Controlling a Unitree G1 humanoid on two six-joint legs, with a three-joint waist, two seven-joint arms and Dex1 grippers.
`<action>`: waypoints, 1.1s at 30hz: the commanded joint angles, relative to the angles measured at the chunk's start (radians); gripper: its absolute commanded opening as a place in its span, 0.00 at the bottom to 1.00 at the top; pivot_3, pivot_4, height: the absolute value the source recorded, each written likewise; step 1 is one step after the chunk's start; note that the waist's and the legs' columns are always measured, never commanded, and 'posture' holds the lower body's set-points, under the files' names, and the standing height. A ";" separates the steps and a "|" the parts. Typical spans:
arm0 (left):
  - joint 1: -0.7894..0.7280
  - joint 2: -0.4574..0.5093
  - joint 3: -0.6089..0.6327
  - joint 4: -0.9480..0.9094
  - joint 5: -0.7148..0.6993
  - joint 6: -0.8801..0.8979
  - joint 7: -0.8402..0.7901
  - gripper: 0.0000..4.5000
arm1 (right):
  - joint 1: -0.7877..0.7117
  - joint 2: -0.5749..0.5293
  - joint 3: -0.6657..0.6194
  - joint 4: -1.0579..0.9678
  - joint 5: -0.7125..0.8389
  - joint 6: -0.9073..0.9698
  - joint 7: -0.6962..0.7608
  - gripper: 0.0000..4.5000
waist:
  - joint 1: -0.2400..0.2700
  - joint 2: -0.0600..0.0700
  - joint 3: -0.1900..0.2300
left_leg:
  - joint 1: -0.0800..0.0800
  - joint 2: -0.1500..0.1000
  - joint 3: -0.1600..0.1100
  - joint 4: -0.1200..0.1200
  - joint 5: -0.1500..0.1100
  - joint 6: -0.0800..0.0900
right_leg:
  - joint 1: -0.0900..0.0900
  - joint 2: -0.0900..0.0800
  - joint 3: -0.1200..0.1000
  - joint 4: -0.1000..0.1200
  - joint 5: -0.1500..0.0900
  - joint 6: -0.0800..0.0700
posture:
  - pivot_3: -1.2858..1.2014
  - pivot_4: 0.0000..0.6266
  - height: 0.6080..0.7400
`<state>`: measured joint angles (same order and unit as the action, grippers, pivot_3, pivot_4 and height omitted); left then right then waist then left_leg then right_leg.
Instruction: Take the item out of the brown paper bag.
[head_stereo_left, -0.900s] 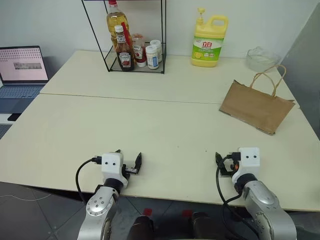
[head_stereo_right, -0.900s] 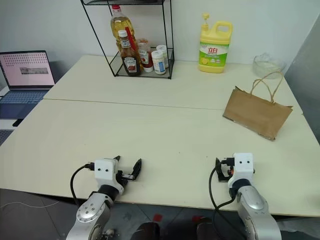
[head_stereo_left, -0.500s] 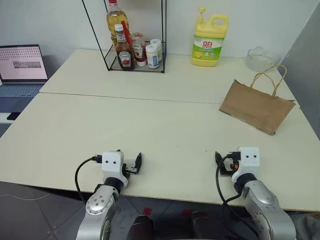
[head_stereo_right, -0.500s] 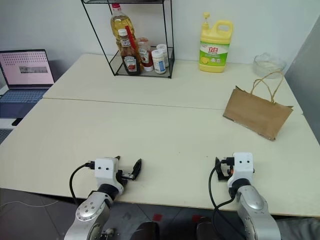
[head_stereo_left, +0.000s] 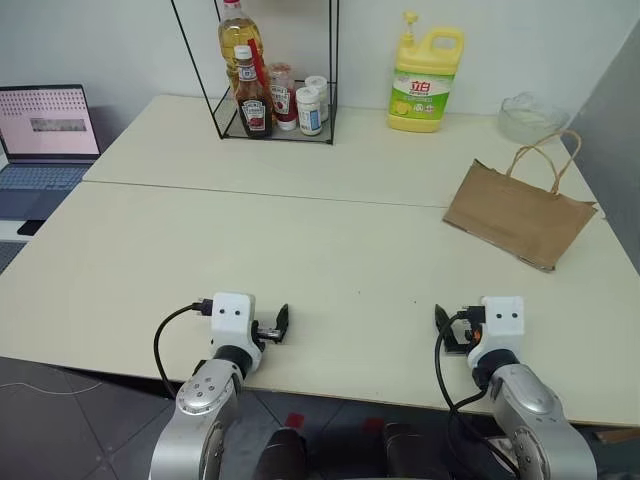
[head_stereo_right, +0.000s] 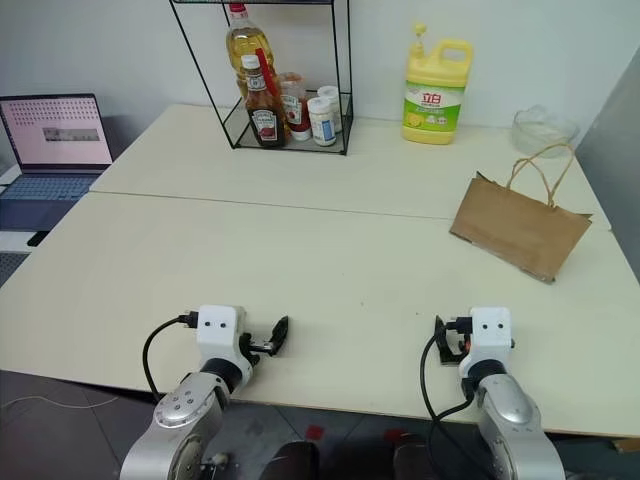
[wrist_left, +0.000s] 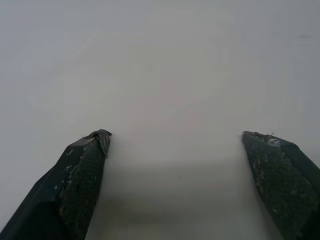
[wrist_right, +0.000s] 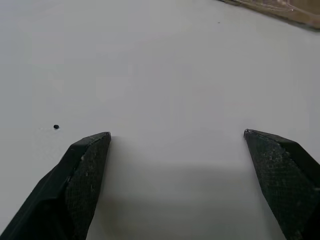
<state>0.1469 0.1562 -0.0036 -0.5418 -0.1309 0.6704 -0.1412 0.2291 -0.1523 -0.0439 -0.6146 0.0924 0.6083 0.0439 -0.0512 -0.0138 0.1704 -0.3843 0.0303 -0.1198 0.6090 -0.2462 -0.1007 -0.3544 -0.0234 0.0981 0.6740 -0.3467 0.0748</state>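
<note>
Next, I close my right gripper on the handles' base (head_stereo_left: 509, 174) nearest the yellow detergent jug, at the opening of the brown paper bag.
The brown paper bag (head_stereo_left: 520, 215) lies flat at the far right of the cream table (head_stereo_left: 300, 240), its loop handles pointing away from me. The item is hidden from sight. My left gripper (head_stereo_left: 258, 322) hovers low over the table's near edge, left of centre, open with nothing between its fingers (wrist_left: 85, 165). My right gripper (head_stereo_left: 468, 325) sits at the near edge on the right, well short of the bag, also open and empty. In the right wrist view a strip of the bag (wrist_right: 280, 7) shows far ahead of the right gripper (wrist_right: 177, 134).
A black wire rack (head_stereo_left: 272, 80) holding sauce and oil bottles stands at the back left. A yellow detergent jug (head_stereo_left: 426, 70) and a clear bowl (head_stereo_left: 527, 115) stand at the back right. A laptop (head_stereo_left: 45, 130) sits off the table's left side.
</note>
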 joint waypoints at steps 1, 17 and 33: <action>-0.127 0.066 -0.001 -0.002 -0.064 0.032 -0.106 0.99 | -0.004 -0.020 -0.056 -0.090 -0.024 -0.036 -0.016 1.00 | 0.004 -0.002 0.002 | -0.001 0.000 0.000 0.000 0.000 0.000 | 0.000 0.000 -0.001 0.000 0.000 0.000 | 0.52 0.24 1.00; -0.914 0.398 -0.053 0.377 -0.375 0.054 -0.828 0.99 | -0.621 -0.344 -0.360 0.208 0.139 0.085 0.142 1.00 | -0.002 -0.005 0.015 | -0.013 0.000 -0.002 0.001 0.004 -0.004 | -0.012 0.001 -0.003 0.006 0.003 -0.003 | 0.52 0.24 1.00; -1.023 0.446 -0.089 0.501 -0.342 -0.039 -0.990 0.99 | -1.011 -0.516 -0.316 0.893 0.243 0.047 0.425 1.00 | -0.007 -0.003 0.017 | -0.017 0.000 0.004 0.003 0.006 -0.005 | -0.017 -0.001 -0.001 0.008 0.003 -0.003 | 0.52 0.24 1.00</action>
<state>-0.8472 0.5908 -0.1026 -0.0392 -0.4734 0.6471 -1.1242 -0.7413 -0.6392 -0.3510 0.2540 0.3052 0.6816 0.4234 -0.0579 -0.0169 0.1876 -0.4015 0.0300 -0.1159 0.6127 -0.2406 -0.1060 -0.3716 -0.0240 0.0969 0.6821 -0.3435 0.0714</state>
